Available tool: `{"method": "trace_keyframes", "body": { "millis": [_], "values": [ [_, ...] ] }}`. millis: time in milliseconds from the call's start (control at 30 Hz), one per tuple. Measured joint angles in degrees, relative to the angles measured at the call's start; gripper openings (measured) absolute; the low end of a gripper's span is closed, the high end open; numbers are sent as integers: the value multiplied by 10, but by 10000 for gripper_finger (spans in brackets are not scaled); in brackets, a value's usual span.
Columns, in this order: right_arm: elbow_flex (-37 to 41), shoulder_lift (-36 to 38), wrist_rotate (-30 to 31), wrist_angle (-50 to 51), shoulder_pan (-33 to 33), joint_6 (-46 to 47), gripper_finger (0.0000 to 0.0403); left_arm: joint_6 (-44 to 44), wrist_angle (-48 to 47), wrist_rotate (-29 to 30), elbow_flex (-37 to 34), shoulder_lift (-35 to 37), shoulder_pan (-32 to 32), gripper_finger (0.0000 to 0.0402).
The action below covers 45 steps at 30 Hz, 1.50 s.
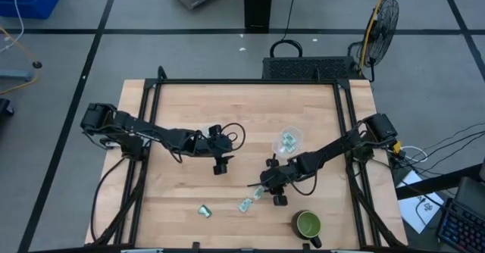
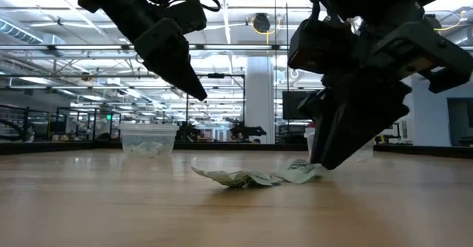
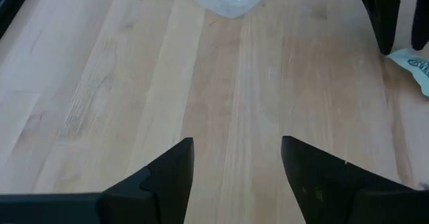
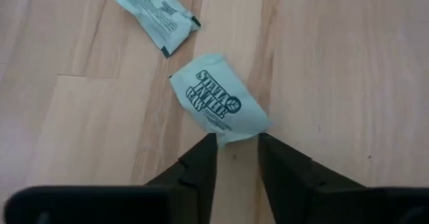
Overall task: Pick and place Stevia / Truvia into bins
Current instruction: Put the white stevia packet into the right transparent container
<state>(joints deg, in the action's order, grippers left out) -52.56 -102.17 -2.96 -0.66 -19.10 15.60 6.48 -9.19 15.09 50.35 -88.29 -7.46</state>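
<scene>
The right gripper's fingers reach only the near corner of the Stevia packet, so it should open, move farther over the packet and pinch nearer the packet's middle point(image 4: 220, 99).
Three green-and-white Stevia packets lie flat on the wooden table: one point(image 1: 204, 210) near left, one point(image 1: 245, 204) beside it, and one point(image 4: 218, 100) right in front of my right gripper point(image 4: 236, 140). That gripper point(image 1: 267, 186) points slantwise down, its tips on the table on either side of the packet's near end, with a gap between them. A clear bin point(image 1: 288, 141) holding packets stands beyond it. Another clear bin point(image 2: 148, 140) shows in the low view. My left gripper point(image 3: 236, 150) hangs open above bare wood at mid-table point(image 1: 221, 166). My right gripper has a fingertip point(image 4: 208, 147) at each side of the packet's near end point(image 4: 231, 131), coming slantwise from above. The packet lies on the table. Whether the fingers touch it I cannot tell.
A green mug point(image 1: 308, 225) stands at the near right, close in front of my right arm. A black frame point(image 1: 242, 82) runs along the table's far, left and right sides. Bare wood lies between the two arms and at the far left.
</scene>
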Motion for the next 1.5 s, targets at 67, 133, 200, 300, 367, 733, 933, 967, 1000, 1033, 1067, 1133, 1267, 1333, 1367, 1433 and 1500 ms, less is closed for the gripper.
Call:
{"method": "trace_keyframes", "body": {
  "millis": [67, 133, 200, 300, 367, 733, 933, 967, 1000, 1033, 1067, 1133, 1267, 1333, 1367, 1433, 1500],
  "values": [
    [0, 0, 0, -3, 4, -2, 78, 0, 0, 0, 0, 0, 0, 232],
    [0, 0, 0, -15, 6, 1, 57, 0, 0, 0, 0, 0, 0, 232],
    [0, 0, 1, -21, 8, 1, 36, 0, 0, 0, 0, 0, 0, 232],
    [0, 0, 1, -24, 11, 1, 7, 0, 0, 0, 0, 0, 0, 232],
    [0, 0, 1, -25, 13, 2, 4, 0, 0, 0, 0, 0, 0, 232],
    [0, 2, 5, -24, 17, -33, 82, 0, 0, 0, 0, 0, 0, 232],
    [0, 2, -18, -61, 17, -59, 164, -3, -1, 0, 0, 0, 0, 232],
    [0, 2, -18, -65, 18, -63, 176, -3, -1, 0, 0, 0, 0, 232],
    [0, 1, -18, -67, 21, -68, 186, -2, -1, 0, 0, 0, 0, 232],
    [0, -1, -18, -65, 23, -71, 195, 0, -1, 0, 0, 0, 0, 232],
    [0, -3, -18, -62, 26, -74, 202, 2, -1, 0, 0, 0, 0, 232],
    [1, -13, -18, -71, 30, -77, 213, 2, -2, 0, 0, 0, 0, 232],
    [1, -40, -55, -103, 30, -85, 221, -1, -3, -1, 0, 0, 0, 232],
    [1, -47, -63, -114, 30, -89, 221, -2, -3, -1, 0, 0, 0, 232],
    [1, -50, -65, -113, 30, -89, 219, -1, -3, -1, 0, 0, 0, 232],
    [0, -50, -63, -107, 30, -89, 213, -1, -3, -1, 0, 0, 0, 232],
    [0, -50, -63, -105, 30, -89, 204, -1, -5, -1, 0, 0, 0, 232]
  ]
}}
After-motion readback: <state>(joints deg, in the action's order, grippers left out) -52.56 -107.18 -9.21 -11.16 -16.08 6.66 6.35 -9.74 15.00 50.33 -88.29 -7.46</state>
